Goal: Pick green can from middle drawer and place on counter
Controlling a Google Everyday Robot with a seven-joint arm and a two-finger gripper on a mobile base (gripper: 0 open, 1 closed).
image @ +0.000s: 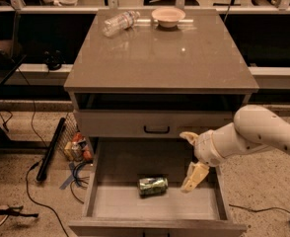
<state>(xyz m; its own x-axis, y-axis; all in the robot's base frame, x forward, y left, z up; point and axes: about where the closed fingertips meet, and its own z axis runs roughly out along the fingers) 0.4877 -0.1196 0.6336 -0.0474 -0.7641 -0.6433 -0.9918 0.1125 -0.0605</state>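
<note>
The next step for my gripper is to go to the end of the green can (pixel 164 184) nearest to my gripper and close there.
The green can (pixel 153 185) lies on its side on the floor of the open middle drawer (pixel 105 204), near the middle. My gripper (pixel 190 161) hangs over the drawer's right part, open, one finger up near the upper drawer front and the other down close to the right of the can. It holds nothing and is apart from the can. The counter (pixel 160 58) is the glossy grey-brown top above.
A clear plastic bottle (pixel 120 22) lies at the counter's back left and a pale bowl (pixel 168 16) at the back middle. A shut drawer front with black handle (pixel 156 129) is above the open drawer. Cables and clutter (pixel 75 149) lie on the floor left.
</note>
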